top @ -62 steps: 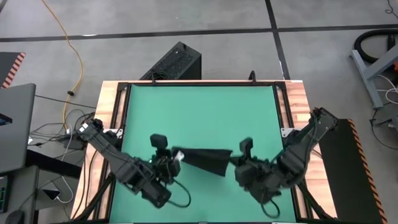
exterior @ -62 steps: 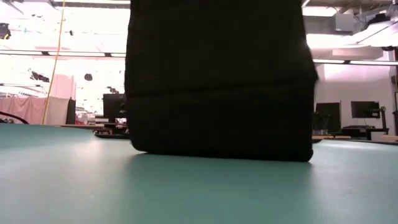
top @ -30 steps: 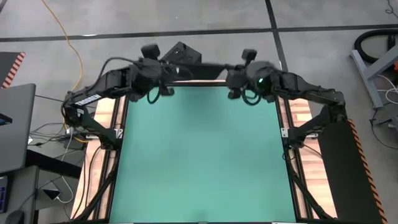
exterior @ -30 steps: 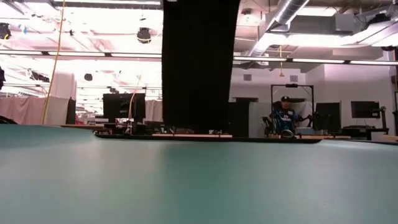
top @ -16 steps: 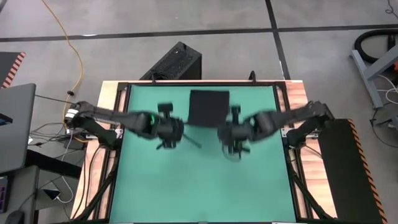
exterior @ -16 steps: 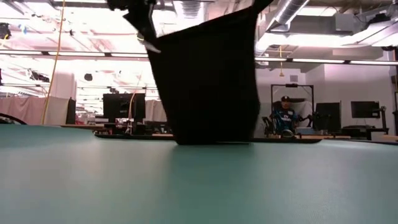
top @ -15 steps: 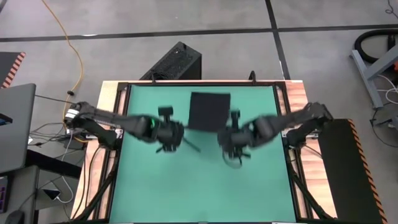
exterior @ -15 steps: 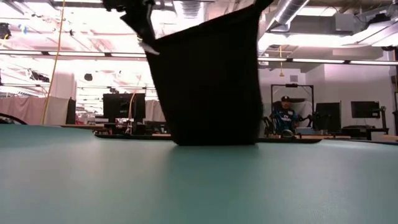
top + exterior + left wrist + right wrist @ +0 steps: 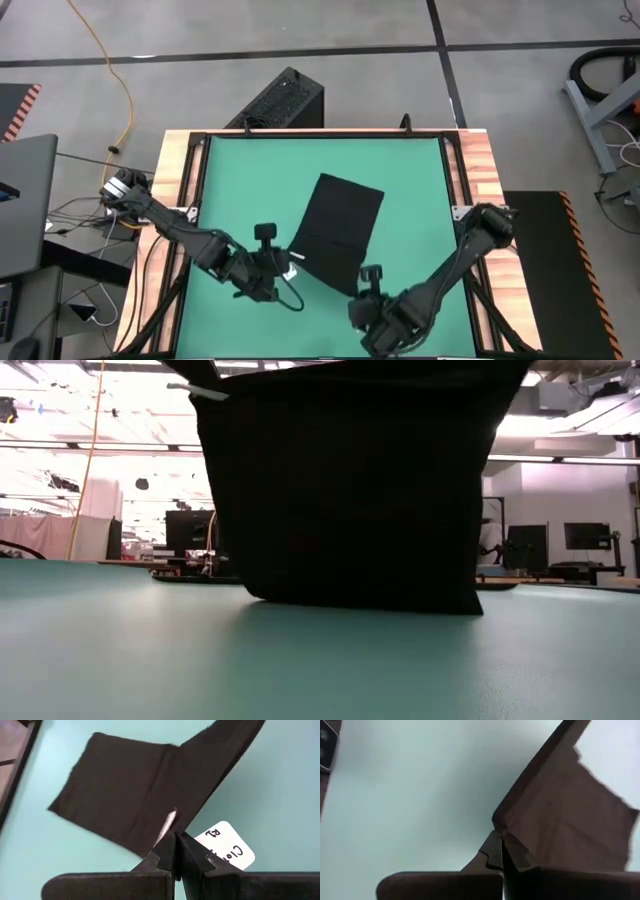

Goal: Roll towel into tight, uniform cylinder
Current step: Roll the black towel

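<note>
Next, my left gripper lowers the tagged corner of the black towel and lets go of it on top of the part of the towel that lies flat on the green mat (image 9: 307, 254).
The black towel (image 9: 340, 225) lies slanted on the green mat (image 9: 250, 190). Its far part rests flat on the mat and its near part rises toward both grippers. In the low view the towel (image 9: 350, 490) hangs like a curtain, with its lower line on the mat. My left gripper (image 9: 283, 267) is shut on the towel's near left corner, beside the white tag (image 9: 225, 847). My right gripper (image 9: 358, 292) is shut on the near right corner, closer to the table's near edge. My left gripper pinches the towel's near left corner (image 9: 172, 827) between its two fingers, right next to the white tag. The corner is lifted off the mat, and the cloth slopes down from it to the part lying flat. My right gripper pinches the towel's near right corner (image 9: 506, 831) between its two fingers. The corner is raised, and the cloth runs away from it down to the mat.
A black ribbed box (image 9: 285, 100) stands on the floor beyond the table's far edge. Wooden rails (image 9: 480, 170) and a black frame border the mat. Bare mat lies on the left and right of the towel. A laptop (image 9: 20, 200) and cables sit left of the table.
Both grippers have come from high over the far edge down toward the near edge, keeping hold of the towel. The towel hung free then. Now its far part is laid on the mat and it has been drawn toward the near edge, skewed, with the right gripper farther forward.
</note>
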{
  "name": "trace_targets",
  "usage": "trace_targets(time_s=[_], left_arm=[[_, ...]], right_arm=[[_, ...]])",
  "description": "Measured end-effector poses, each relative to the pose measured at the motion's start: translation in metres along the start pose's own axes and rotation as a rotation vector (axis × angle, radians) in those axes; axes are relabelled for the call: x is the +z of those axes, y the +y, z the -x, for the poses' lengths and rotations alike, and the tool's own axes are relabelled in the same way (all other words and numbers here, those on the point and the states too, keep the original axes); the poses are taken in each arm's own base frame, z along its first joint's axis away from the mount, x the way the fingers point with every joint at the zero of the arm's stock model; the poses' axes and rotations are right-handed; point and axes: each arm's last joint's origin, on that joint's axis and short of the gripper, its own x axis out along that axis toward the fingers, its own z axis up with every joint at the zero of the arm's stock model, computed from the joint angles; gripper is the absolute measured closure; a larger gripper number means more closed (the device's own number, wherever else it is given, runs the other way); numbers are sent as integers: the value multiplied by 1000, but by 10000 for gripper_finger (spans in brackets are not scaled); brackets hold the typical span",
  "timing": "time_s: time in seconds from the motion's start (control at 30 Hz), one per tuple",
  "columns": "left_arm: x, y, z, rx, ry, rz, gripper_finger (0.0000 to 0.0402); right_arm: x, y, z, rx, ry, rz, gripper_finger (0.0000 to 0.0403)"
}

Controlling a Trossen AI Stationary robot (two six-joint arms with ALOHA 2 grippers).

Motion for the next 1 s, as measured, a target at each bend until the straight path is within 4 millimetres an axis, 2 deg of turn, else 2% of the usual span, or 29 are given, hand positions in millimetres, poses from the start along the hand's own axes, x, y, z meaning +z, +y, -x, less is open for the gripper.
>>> trace_targets(time_s=[0.17,0.23,0.37,0.47,0.57,0.77,1.0], left_arm=[[-2,-16,-14,-51,12,-16,401],[-5,-22,-23,-55,40,-31,401],[-13,-28,-41,-28,98,-72,401],[-14,-27,-48,-6,113,-79,401],[-12,-21,-53,8,120,-86,401],[-10,-8,-62,29,133,-77,401],[-28,-1,-81,-2,155,-50,402]], right_arm=[[-3,26,-17,20,-10,-64,400],[-5,28,-17,15,0,-110,400],[-7,22,-14,-29,9,-251,400],[-13,10,-11,-97,68,-345,400],[-17,0,-13,-158,122,-352,400],[-21,-7,-28,-190,165,-327,400],[-38,-14,-61,-225,229,-311,400]])
